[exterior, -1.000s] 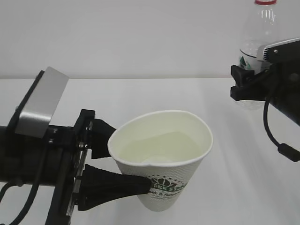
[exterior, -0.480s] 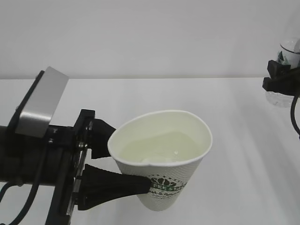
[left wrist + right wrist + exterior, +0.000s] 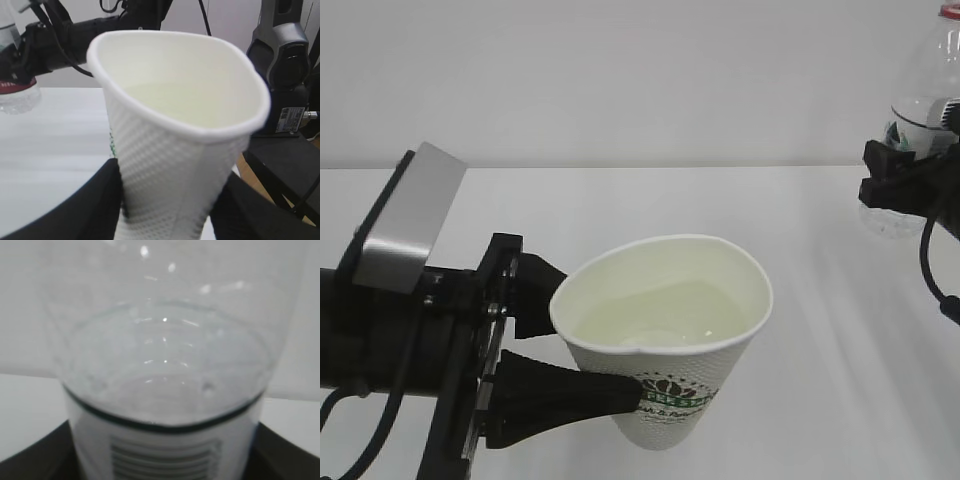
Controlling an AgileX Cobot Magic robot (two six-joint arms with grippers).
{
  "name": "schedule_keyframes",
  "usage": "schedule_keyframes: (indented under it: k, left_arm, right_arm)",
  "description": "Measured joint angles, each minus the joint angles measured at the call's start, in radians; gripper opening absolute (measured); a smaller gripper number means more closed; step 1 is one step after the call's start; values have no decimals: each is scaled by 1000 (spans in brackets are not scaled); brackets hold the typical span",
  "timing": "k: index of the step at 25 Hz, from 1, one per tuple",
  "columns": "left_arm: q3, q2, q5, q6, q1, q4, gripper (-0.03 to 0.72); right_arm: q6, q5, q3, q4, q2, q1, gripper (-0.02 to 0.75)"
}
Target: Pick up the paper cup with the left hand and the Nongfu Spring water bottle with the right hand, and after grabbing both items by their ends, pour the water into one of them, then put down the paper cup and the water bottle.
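I will use my right gripper to stand the water bottle, now held upright in the air, on the bare white table (image 3: 836,231) near the wall, beyond the paper cup.
The white paper cup (image 3: 665,330) hangs above the table, slightly tilted, with water (image 3: 665,315) in its bottom. My left gripper (image 3: 610,350) is shut on its lower wall, one finger on each side. The left wrist view shows the textured cup (image 3: 180,125) up close between the black fingers (image 3: 90,210). At the far right the Nongfu Spring water bottle (image 3: 920,110) stands upright in the air, my right gripper (image 3: 905,185) shut round its lower body. In the right wrist view the clear bottle (image 3: 165,365) fills the frame, with the jaws dark at both lower corners.
A white table (image 3: 740,200) lies under both arms, with a plain white wall behind. In the left wrist view a grey and black arm base (image 3: 282,55) stands beyond the table's right edge. The bottle's red label (image 3: 15,87) shows at the left.
My right gripper carried the bottle away from the cup to the right edge, then came slightly back left. The cup and left gripper have not moved.
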Motion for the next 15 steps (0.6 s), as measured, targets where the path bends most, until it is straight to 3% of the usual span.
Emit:
schedule_keyframes:
  k: [15]
  left_arm:
    - [0,0,0,0,0,0,384]
  right_arm:
    - [8,-102,-80,0,182,0,480]
